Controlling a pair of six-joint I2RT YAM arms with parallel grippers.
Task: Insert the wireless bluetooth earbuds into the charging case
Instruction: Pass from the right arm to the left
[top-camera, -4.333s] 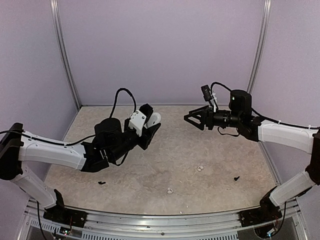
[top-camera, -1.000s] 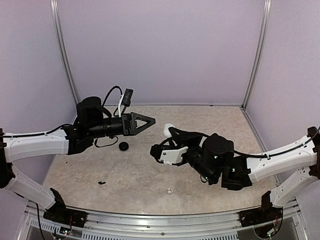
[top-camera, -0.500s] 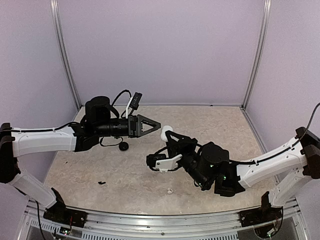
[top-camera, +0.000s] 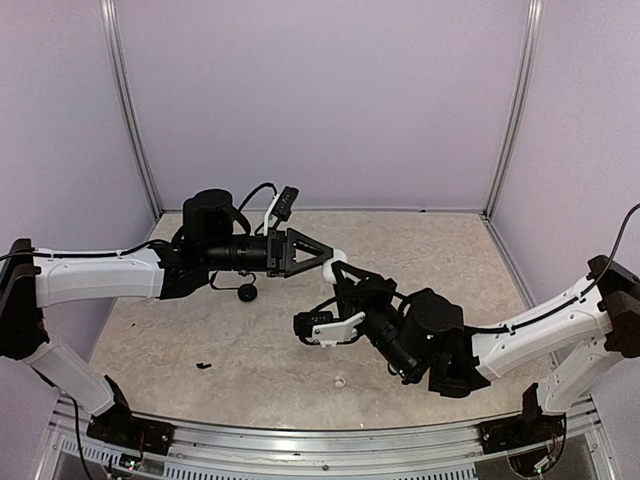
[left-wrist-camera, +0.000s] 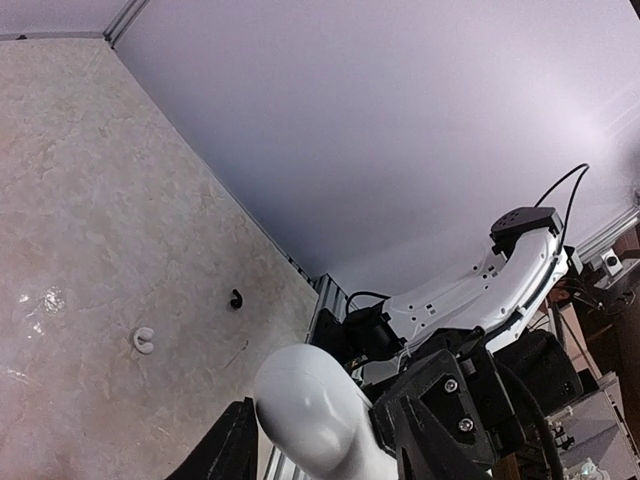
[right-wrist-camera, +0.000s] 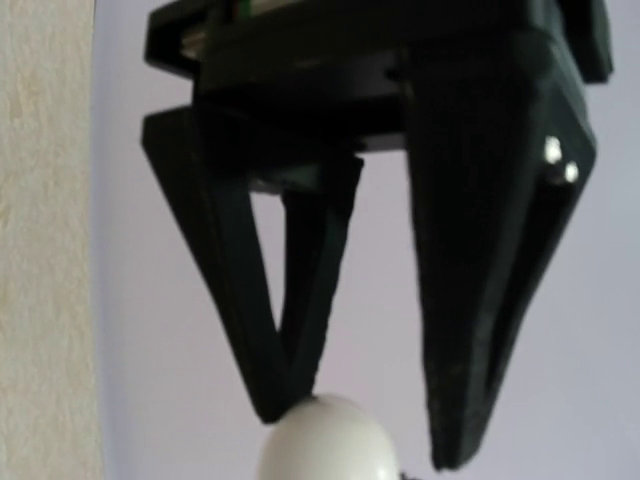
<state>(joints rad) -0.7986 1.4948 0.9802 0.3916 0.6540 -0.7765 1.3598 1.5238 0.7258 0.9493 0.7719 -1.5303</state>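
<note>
My left gripper takes the charging case's loose end (top-camera: 338, 256) before my right gripper, holding its lower end at a slant, regrips level.
The white oval charging case (top-camera: 336, 258) is held in the air above the middle of the table by my right gripper (top-camera: 344, 270), which is shut on its lower end. My left gripper (top-camera: 327, 256) reaches in from the left, open, its fingertips on either side of the case's free end. In the right wrist view one left finger (right-wrist-camera: 285, 385) touches the case (right-wrist-camera: 325, 445). The left wrist view shows the case (left-wrist-camera: 315, 405) close up. One white earbud (top-camera: 340, 381) lies on the table near the front. Another earbud (left-wrist-camera: 144, 340) shows only in the left wrist view.
A flat black round disc (top-camera: 246, 292) lies on the table under the left arm. A tiny black bit (top-camera: 204, 366) lies at front left, and another black bit (left-wrist-camera: 236, 298) lies near the second earbud. Lilac walls close three sides.
My left arm has stretched to the right, and its open fingers now flank the case's tip. My right gripper has closed on the case and shifted left.
</note>
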